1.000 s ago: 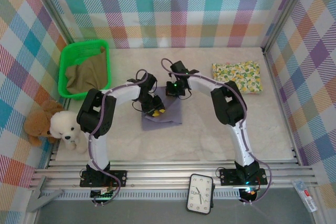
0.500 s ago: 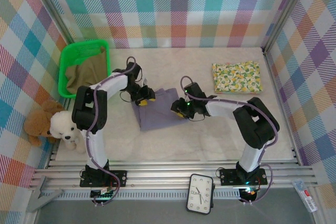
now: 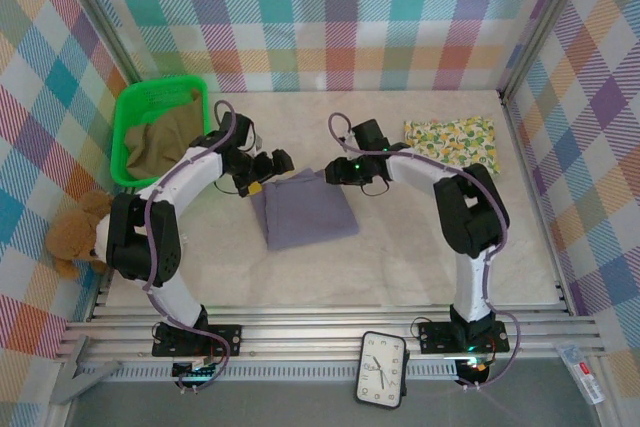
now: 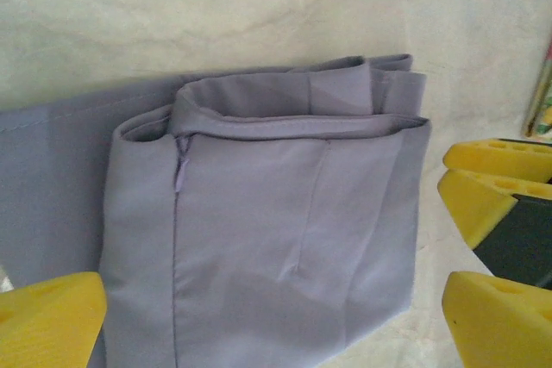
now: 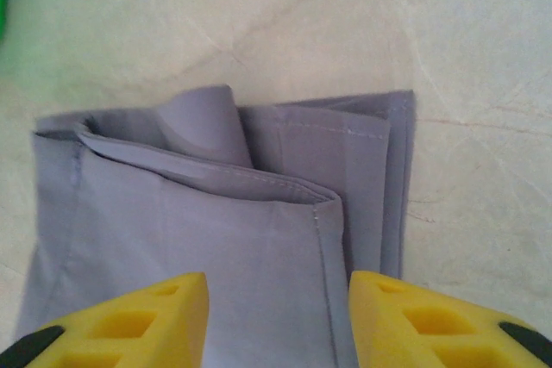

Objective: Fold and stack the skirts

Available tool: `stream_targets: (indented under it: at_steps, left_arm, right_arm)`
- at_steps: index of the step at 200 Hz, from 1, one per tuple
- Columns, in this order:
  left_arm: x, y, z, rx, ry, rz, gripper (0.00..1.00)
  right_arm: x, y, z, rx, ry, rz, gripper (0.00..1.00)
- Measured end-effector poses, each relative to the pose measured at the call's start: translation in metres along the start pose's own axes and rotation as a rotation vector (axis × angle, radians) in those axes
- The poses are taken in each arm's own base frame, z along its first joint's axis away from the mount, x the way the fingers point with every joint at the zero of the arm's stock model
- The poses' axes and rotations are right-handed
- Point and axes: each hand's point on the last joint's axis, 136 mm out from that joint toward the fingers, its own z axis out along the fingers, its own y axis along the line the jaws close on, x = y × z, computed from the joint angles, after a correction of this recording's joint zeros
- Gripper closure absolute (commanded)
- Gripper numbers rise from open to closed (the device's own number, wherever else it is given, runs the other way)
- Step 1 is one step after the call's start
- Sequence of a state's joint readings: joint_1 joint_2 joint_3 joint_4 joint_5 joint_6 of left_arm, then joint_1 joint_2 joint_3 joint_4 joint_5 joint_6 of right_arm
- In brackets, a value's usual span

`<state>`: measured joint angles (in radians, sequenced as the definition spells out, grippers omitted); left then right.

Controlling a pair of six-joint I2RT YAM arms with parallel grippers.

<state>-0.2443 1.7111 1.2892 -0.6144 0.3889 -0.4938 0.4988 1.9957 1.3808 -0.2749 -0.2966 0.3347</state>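
My left gripper needs to grab the waistband (image 4: 164, 131) by the zipper and adjust it, because the zippered edge of the grey-lavender skirt falls short of the layer under it.
A plain grey-lavender skirt (image 3: 305, 209) lies folded into a rough rectangle in the middle of the table. My left gripper (image 3: 263, 177) hovers at its far left corner and is open, its yellow fingers (image 4: 47, 316) wide apart over the cloth (image 4: 276, 213). My right gripper (image 3: 336, 173) is at the far right corner, open, with the folded hem (image 5: 259, 204) between and beyond its fingers (image 5: 440, 325). A white skirt with yellow-green floral print (image 3: 452, 144) lies folded at the far right. An olive-khaki skirt (image 3: 165, 142) sits in the green basket (image 3: 128, 107).
Two plush teddy bears (image 3: 75, 237) sit off the table's left edge. A clock (image 3: 383, 368) lies in front of the arm bases. Plaid walls close in the table on three sides. The right gripper's yellow fingers (image 4: 492, 183) show at the right of the left wrist view.
Both grippers have let go of the grey-lavender skirt and moved to its far edge. The skirt now lies flatter and squarer than before.
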Motion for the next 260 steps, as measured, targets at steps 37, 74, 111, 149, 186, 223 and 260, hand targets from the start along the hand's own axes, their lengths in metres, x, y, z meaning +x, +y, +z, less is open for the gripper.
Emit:
stream_targets:
  at_steps: [37,74,111,149,186,223,260]
  left_arm:
    - [0.007,0.009,0.008,-0.013,0.015,-0.046,0.0]
    - [0.007,0.014,0.012,-0.032,0.014,-0.057,0.04]
    - [0.008,0.035,0.027,-0.114,0.028,-0.077,0.09]
    - [0.012,0.05,0.046,-0.156,0.068,-0.093,0.24]
    - [0.015,0.056,0.055,-0.172,0.091,-0.102,0.41]
    - [0.015,0.057,0.059,-0.177,0.097,-0.097,0.54]
    - [0.015,0.058,0.059,-0.178,0.099,-0.102,0.58]
  right_arm:
    - [0.017,-0.01,0.014,0.01,0.08,-0.004,0.56]
    - [0.018,-0.004,0.013,-0.017,0.093,-0.018,0.76]
    - [0.014,0.001,0.013,-0.037,0.085,-0.026,0.9]
    - [0.005,0.013,0.003,-0.078,0.053,-0.043,0.91]
    - [-0.001,0.022,-0.004,-0.105,0.031,-0.042,0.7]
    - [-0.001,0.022,-0.004,-0.096,0.03,-0.033,0.7]
    - [-0.002,0.016,-0.003,-0.066,0.023,-0.025,0.77]
